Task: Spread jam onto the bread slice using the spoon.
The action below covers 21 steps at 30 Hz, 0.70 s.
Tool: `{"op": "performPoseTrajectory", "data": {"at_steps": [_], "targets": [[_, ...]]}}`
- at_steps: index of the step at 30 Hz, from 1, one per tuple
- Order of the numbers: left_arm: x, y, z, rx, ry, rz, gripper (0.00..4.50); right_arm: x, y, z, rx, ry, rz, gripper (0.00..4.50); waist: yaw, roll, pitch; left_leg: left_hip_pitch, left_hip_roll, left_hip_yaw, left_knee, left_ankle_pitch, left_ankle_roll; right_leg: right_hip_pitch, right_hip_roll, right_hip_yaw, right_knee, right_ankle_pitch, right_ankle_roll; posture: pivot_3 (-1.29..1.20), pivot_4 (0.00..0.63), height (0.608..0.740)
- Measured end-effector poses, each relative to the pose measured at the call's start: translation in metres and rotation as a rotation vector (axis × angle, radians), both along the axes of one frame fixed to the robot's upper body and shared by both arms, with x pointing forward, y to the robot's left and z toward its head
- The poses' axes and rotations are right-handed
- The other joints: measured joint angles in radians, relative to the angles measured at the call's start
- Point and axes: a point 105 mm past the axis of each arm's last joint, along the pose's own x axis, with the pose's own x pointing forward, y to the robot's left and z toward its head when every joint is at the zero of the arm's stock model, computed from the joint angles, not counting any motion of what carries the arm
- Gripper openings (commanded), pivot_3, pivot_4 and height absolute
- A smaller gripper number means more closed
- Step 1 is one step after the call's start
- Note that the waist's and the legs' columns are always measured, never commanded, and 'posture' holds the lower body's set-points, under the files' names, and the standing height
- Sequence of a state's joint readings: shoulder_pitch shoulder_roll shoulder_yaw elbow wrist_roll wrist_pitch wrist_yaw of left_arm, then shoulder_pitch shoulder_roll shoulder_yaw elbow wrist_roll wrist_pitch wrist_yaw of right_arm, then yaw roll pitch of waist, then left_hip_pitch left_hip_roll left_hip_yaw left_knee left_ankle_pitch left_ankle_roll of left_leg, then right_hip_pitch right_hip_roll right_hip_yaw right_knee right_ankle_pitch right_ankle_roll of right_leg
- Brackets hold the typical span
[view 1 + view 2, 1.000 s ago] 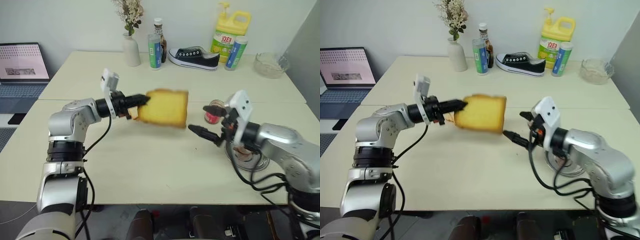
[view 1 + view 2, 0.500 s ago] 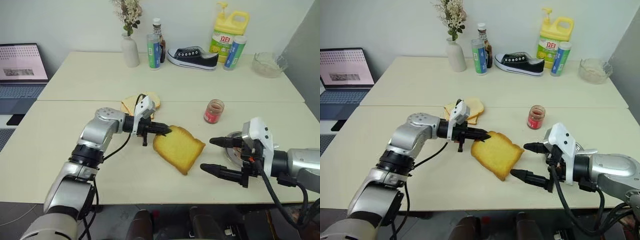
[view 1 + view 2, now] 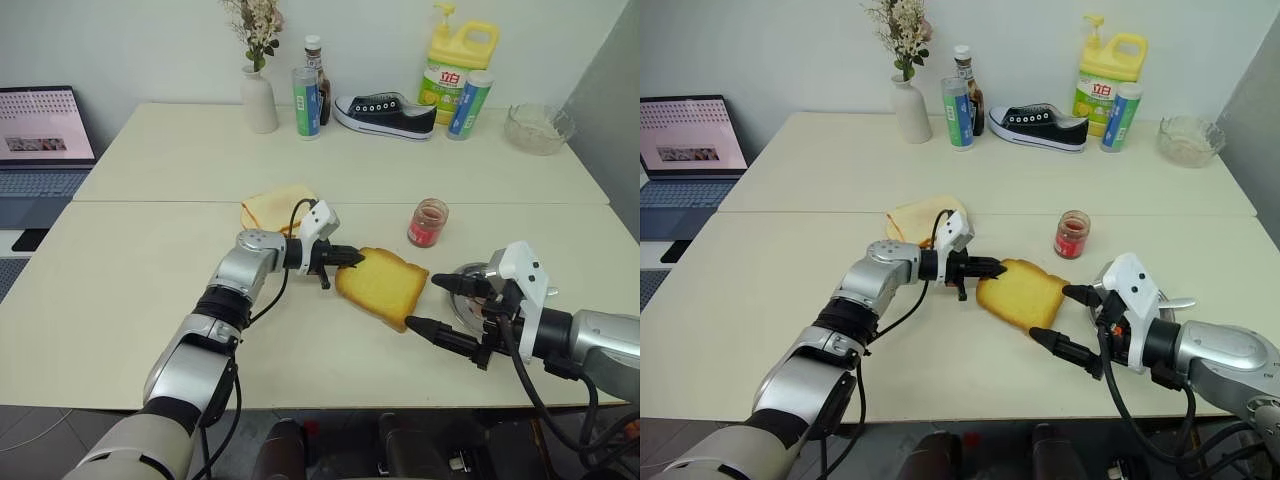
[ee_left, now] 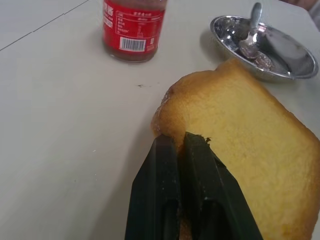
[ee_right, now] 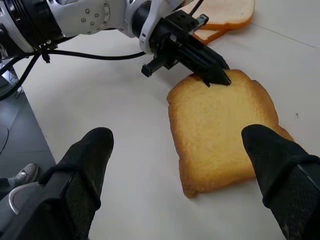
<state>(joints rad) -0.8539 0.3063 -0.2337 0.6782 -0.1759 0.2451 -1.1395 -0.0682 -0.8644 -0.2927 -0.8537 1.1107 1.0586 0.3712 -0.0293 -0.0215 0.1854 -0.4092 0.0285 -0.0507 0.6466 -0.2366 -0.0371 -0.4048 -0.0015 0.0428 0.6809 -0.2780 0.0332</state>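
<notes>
Next, my right gripper should go to the end of the spoon's handle [image 3: 551, 291], sticking out past the round steel dish, and close there.
The bread slice [image 3: 382, 287], thick and golden with a brown crust, lies face up, low at the table's middle. My left gripper [image 3: 358, 258] is shut on its crust edge, the two black fingers [image 4: 165, 165] pinched over the rim. My right gripper [image 3: 422, 303] stands wide open just right of the slice, one finger on each side of the slice's near corner, touching nothing. The jam jar [image 3: 428, 222] stands behind the slice, lid off. The spoon [image 4: 252, 27] rests in the round steel dish [image 4: 300, 65] beside the bread.
Thinner pale slices [image 3: 278, 208] lie behind my left arm. Along the far edge stand a vase [image 3: 262, 100], bottles [image 3: 308, 102], a shoe [image 3: 388, 113], a yellow detergent jug [image 3: 450, 68] and a glass bowl [image 3: 540, 128]. A laptop [image 3: 45, 130] sits far left.
My left gripper has brought the bread down and to the right, from held up in the air to low beside the dish. My right gripper drew back a little, still open.
</notes>
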Motion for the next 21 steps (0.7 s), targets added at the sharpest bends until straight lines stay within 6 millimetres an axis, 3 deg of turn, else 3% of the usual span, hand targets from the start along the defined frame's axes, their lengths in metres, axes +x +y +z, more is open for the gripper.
{"op": "performPoseTrajectory", "data": {"at_steps": [10, 14, 17, 21], "targets": [[0.002, 0.006, -0.011, 0.075, -0.046, 0.001, 3.10, 0.003, -0.006, -0.004, -0.006, 0.001, -0.035, 4.50, 0.001, 0.000, 0.000, 0.000, 0.000, 0.000, 0.000, 0.000, 0.000, 0.000, 0.000, 0.000, 0.000, 0.002, -0.003, 0.00, 0.150, 0.740], [0.001, 0.022, -0.007, 0.092, -0.055, 0.014, 4.40, 0.002, -0.015, -0.009, -0.013, 0.026, -0.069, 4.50, -0.002, 0.000, 0.000, 0.000, 0.000, 0.000, 0.000, 0.000, 0.000, 0.000, 0.000, 0.000, 0.000, 0.002, -0.003, 0.00, 0.150, 0.740], [0.000, 0.044, 0.002, 0.116, -0.084, 0.046, 4.46, 0.004, -0.028, -0.008, -0.018, 0.022, -0.128, 4.50, 0.000, 0.000, 0.000, 0.000, 0.000, 0.000, 0.000, 0.000, 0.000, 0.000, 0.000, 0.000, 0.001, 0.002, -0.003, 0.00, 0.150, 0.740], [-0.007, 0.039, 0.030, 0.046, -0.170, 0.016, 4.46, 0.004, -0.052, -0.005, -0.002, 0.011, -0.241, 4.50, 0.012, 0.000, 0.000, -0.001, 0.000, 0.000, 0.001, 0.000, 0.000, 0.001, -0.001, -0.001, 0.000, 0.002, -0.003, 0.00, 0.150, 0.740]]}}
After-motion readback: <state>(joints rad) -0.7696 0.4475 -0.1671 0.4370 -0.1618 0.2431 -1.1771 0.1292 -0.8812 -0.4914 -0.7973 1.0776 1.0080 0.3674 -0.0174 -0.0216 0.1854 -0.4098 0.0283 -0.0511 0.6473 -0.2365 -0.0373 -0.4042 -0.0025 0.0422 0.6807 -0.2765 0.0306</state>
